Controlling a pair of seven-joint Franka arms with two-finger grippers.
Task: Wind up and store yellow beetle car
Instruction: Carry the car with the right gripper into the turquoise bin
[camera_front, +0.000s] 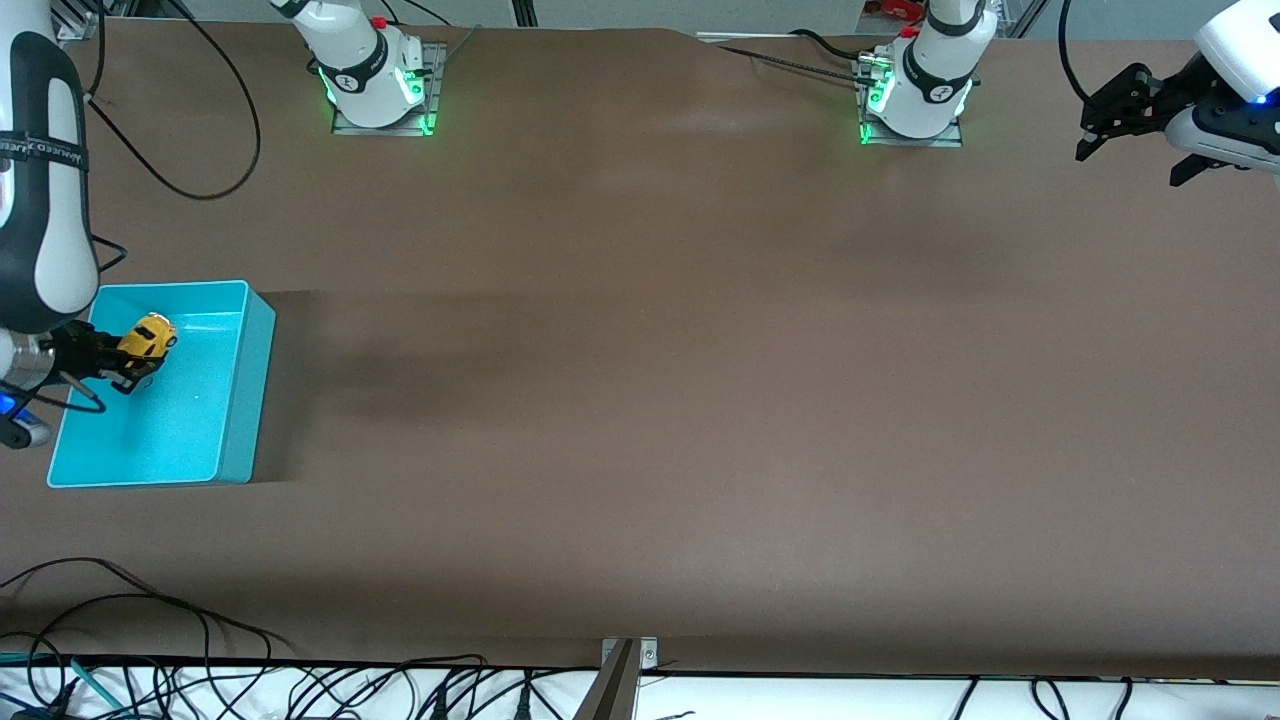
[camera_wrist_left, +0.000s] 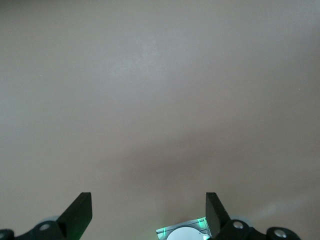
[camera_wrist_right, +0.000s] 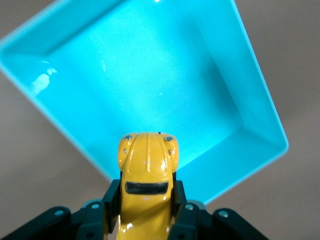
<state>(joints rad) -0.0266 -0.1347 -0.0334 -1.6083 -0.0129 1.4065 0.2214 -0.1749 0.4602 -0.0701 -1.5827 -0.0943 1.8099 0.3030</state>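
Observation:
My right gripper has the yellow beetle car. It will put the car down on the turquoise bin's bottom, toward its robot-side end (camera_front: 199, 349).
The yellow beetle car (camera_front: 148, 337) hangs in the air over the turquoise bin (camera_front: 235, 400), with my right gripper (camera_front: 128, 362) shut on its sides. In the right wrist view the car (camera_wrist_right: 146, 172) sits between the two dark fingers (camera_wrist_right: 111, 200), its rounded end over the bin's (camera_wrist_right: 260, 105) bare floor. My left gripper (camera_front: 1135, 130) waits up in the air at the left arm's end of the table, open and holding nothing; its fingers (camera_wrist_left: 80, 212) stand wide apart over bare brown table.
The bin stands at the right arm's end of the brown table (camera_front: 640, 400). The two arm bases (camera_front: 375, 75) (camera_front: 920, 85) stand along the table's robot side. Loose cables (camera_front: 200, 680) lie along the edge nearest the front camera.

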